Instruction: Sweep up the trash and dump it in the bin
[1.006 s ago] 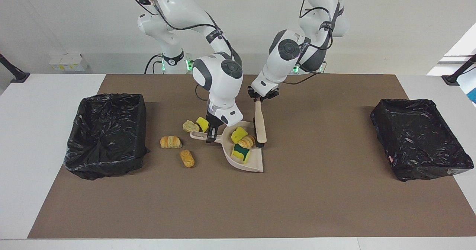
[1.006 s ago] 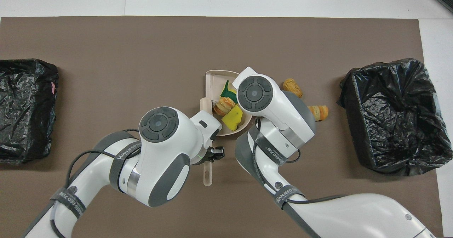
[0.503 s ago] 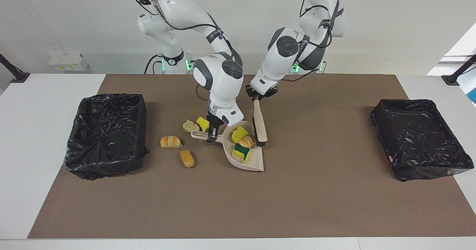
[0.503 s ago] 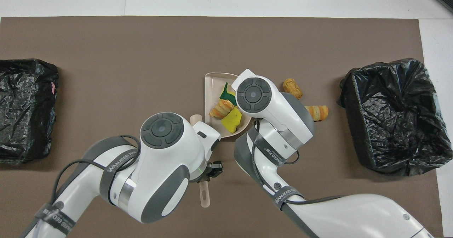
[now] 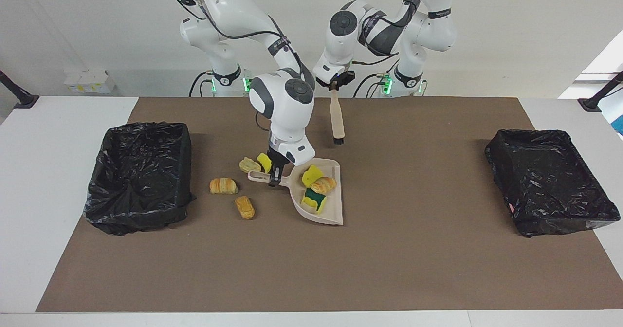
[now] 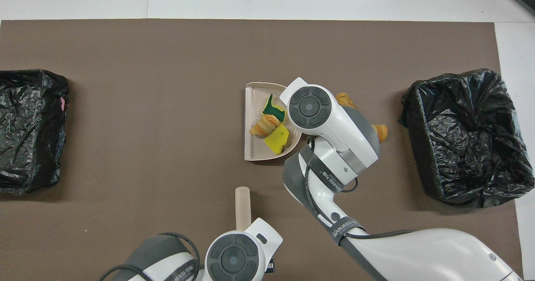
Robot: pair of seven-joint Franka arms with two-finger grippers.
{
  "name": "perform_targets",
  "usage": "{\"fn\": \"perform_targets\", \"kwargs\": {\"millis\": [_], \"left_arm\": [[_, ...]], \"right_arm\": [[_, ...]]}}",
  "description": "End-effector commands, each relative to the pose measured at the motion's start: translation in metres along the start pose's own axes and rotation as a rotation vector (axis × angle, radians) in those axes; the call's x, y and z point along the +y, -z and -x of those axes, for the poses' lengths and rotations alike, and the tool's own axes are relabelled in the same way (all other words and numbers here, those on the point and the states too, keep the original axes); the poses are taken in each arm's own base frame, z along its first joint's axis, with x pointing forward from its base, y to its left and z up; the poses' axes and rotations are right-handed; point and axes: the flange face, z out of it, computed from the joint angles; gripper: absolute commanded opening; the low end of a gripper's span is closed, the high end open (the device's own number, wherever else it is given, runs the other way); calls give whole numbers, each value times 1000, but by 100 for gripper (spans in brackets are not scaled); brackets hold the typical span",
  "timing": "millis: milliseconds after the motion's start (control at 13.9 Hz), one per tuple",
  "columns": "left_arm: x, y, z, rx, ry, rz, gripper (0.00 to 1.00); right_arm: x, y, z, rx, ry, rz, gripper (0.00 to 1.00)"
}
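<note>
My left gripper is going to put the beige brush down on the brown mat nearer to me than the dustpan (image 6: 241,246).
My right gripper (image 5: 274,177) is shut on the handle of the beige dustpan (image 5: 329,215), which rests on the brown mat. Three pieces of trash lie in the pan: a yellow chunk (image 5: 311,174), a pastry bit (image 5: 323,185) and a green-and-yellow chunk (image 5: 314,200). They also show in the overhead view (image 6: 264,126). On the mat beside the pan's handle lie a yellow chunk (image 5: 265,161) and three pastry bits (image 5: 223,186). My left gripper (image 5: 334,85) is shut on the beige brush (image 5: 337,122) and holds it in the air, hanging bristles down, over the mat nearer to the robots than the pan.
A black-lined bin (image 5: 138,176) stands at the right arm's end of the table, close to the loose trash. A second black-lined bin (image 5: 547,181) stands at the left arm's end. The brown mat (image 5: 413,259) covers the middle of the table.
My left arm has lifted the brush off the dustpan's edge and drawn it up and back toward the robots. The right gripper and dustpan have hardly moved.
</note>
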Motion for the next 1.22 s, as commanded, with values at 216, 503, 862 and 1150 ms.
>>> {"fn": "perform_targets", "kwargs": {"millis": [216, 503, 862, 1150], "left_arm": [[-14, -37, 21, 79, 7, 3, 0], [-13, -50, 22, 108, 8, 22, 0], [-15, -51, 17, 111, 2, 27, 0], [-13, -71, 8, 74, 1, -5, 0]], "right_arm": [[33, 29, 116, 90, 82, -26, 0], [50, 35, 200, 71, 118, -43, 0], [66, 44, 307, 52, 77, -51, 0], [54, 53, 402, 14, 126, -38, 0]]}}
